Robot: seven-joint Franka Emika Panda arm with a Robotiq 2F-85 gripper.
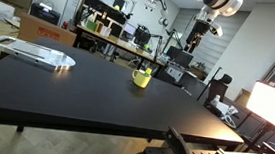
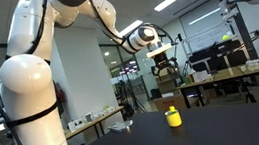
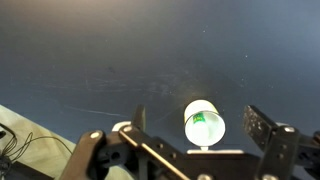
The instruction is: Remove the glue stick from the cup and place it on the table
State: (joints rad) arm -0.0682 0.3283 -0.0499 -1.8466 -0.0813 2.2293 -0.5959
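The glue stick will next be gripped by my gripper, which should move to the glue stick's upper end (image 1: pixel 147 71) (image 3: pixel 206 129) at the yellow cup's rim and close there.
A yellow cup (image 1: pixel 141 78) stands on the black table (image 1: pixel 86 93) near its far edge; it also shows in an exterior view (image 2: pixel 172 117). In the wrist view the cup (image 3: pixel 205 124) is seen from above as a pale round rim, with the green-topped glue stick (image 3: pixel 201 120) standing inside it. My gripper (image 3: pixel 200 128) is open and empty, its two fingers spread to either side of the cup, high above it. In both exterior views the gripper (image 1: pixel 199 38) (image 2: pixel 164 65) hangs well above the table.
A grey flat device (image 1: pixel 31 52) lies on the table's far left part. Lab benches, monitors and chairs stand behind the table. A bright lamp panel (image 1: pixel 274 104) is at the right edge. The robot's white base stands beside the table.
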